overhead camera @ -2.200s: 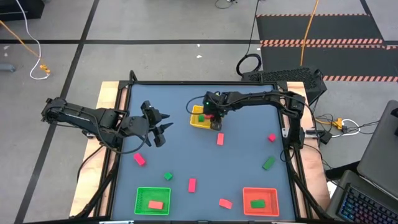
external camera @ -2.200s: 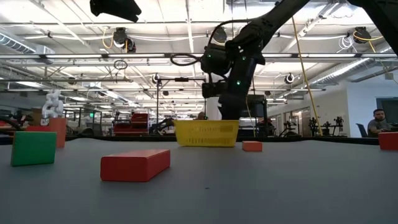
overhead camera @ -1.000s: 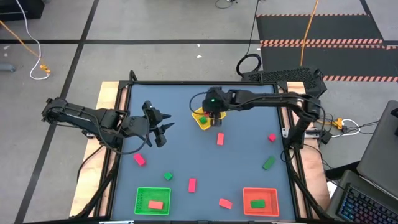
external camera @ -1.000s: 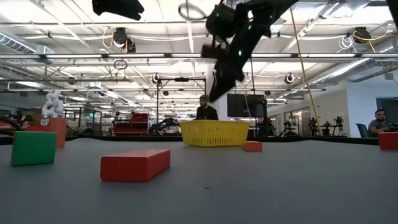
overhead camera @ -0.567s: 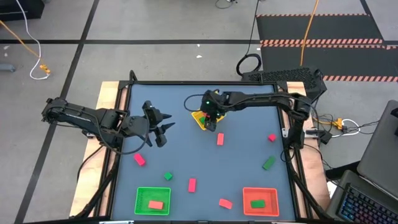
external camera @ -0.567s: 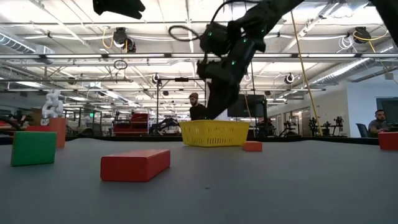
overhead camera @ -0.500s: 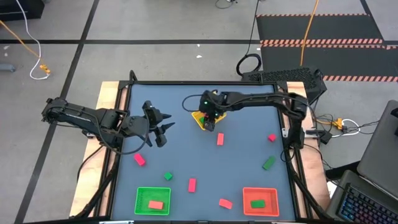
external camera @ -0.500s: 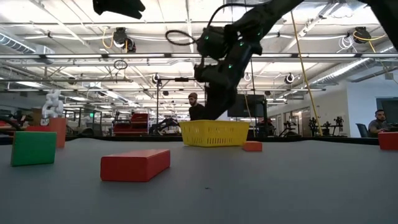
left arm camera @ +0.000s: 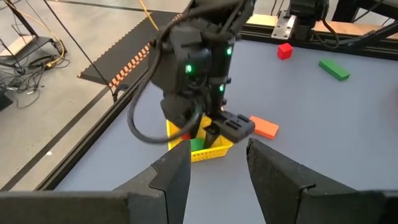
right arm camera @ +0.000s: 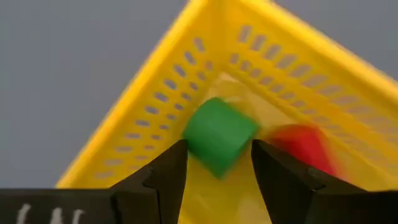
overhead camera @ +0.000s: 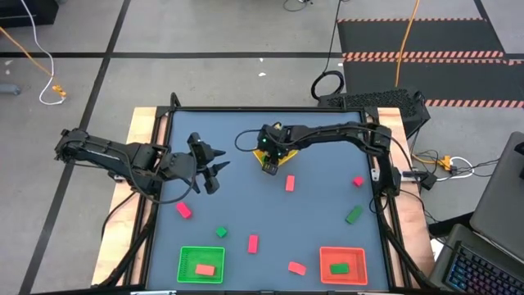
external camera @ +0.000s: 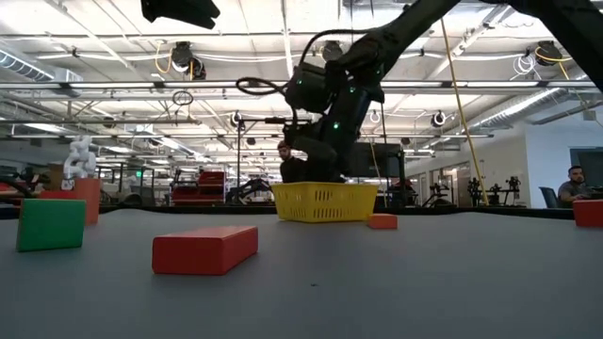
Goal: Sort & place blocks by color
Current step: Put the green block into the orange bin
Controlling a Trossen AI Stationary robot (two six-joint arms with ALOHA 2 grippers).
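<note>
The green cube in the yellow basket sits crooked in my right fingers; next I open, square up and grip its flat sides (right arm camera: 240, 149).
My right gripper (overhead camera: 268, 161) reaches down into the yellow mesh basket (overhead camera: 279, 161) at the table's far middle. It is partly closed, with a fingertip on either side of a crooked green cube (right arm camera: 217, 134) that lies beside a red block (right arm camera: 303, 144) in the basket's corner. My left gripper (overhead camera: 214, 165) hovers open over the table's left part and faces the basket (left arm camera: 211, 149). Loose blocks lie on the table: pink-red ones (overhead camera: 183, 211) (overhead camera: 253, 242), salmon ones (overhead camera: 290, 183) (overhead camera: 296, 267), a red cube (overhead camera: 358, 181), a green bar (overhead camera: 354, 215) and a small green cube (overhead camera: 221, 233). My right gripper comes at the green cube (right arm camera: 214, 146) from above, pointing down into the basket. The cube fills the gap between the fingers (right arm camera: 166, 168), but I cannot tell whether they touch it. The cube is inside the basket.
A green basket (overhead camera: 187, 254) at the near left holds a salmon block. A red basket (overhead camera: 360, 277) at the near right holds a green block. In the low view a red bar (external camera: 205, 250) and a green cube (external camera: 50, 224) lie close. People stand in the room behind.
My right gripper was raised above the yellow basket a second ago. It has come down into it and shifted a little toward the table's left. The basket has stayed where it was.
</note>
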